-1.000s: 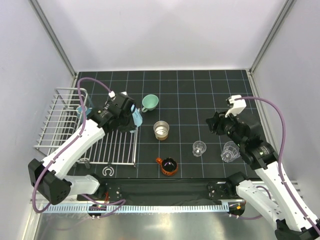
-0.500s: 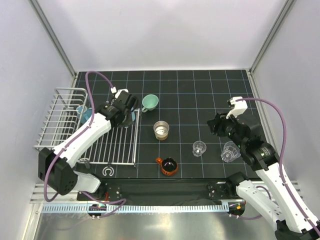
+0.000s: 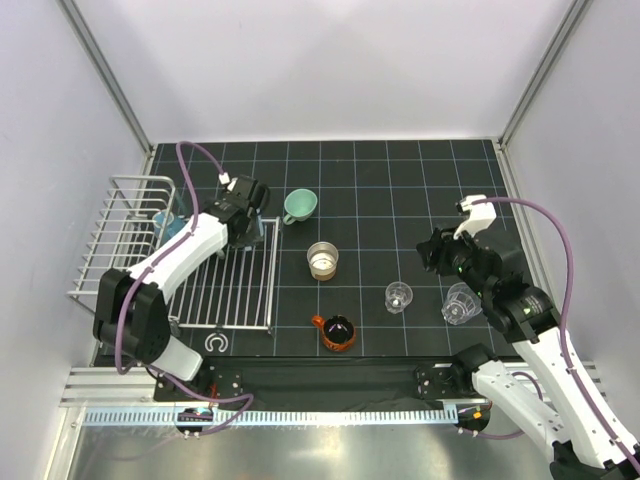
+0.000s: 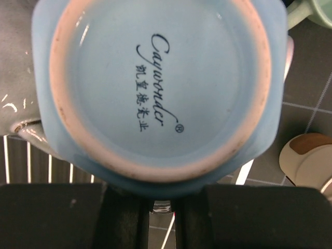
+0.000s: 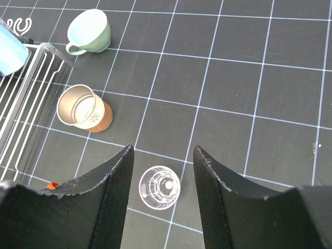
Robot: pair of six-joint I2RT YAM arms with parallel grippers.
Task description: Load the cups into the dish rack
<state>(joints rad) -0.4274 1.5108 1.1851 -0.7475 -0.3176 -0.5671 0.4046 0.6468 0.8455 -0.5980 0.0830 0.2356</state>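
The blue cup, now over the dish rack's far corner, will be released by my left gripper on the flat slats (image 3: 244,236), beside the grey cup and close to the mint green cup.
My left gripper (image 3: 246,212) is shut on a blue cup (image 4: 155,88) by its wall; the cup's printed base fills the left wrist view. It hangs over the far right corner of the dish rack (image 3: 120,240). My right gripper (image 5: 161,171) is open above an upright clear cup (image 5: 159,187), which shows in the top view (image 3: 399,296) too. A second clear cup (image 3: 460,303) lies on its side near the right arm. On the mat are a mint green cup (image 3: 298,205), a cream and brown cup (image 3: 322,260) and an orange mug (image 3: 337,331).
Another blue cup (image 3: 165,222) sits in the rack's raised basket. The flat slatted part (image 3: 235,285) lies between the basket and the loose cups. A grey shape (image 4: 18,93) shows beside the held cup. White walls close in the black gridded mat (image 3: 400,180).
My left gripper has carried the blue cup a little farther back and left over the rack's far corner, and the arm's elbow has swung right and back. The right arm has barely moved.
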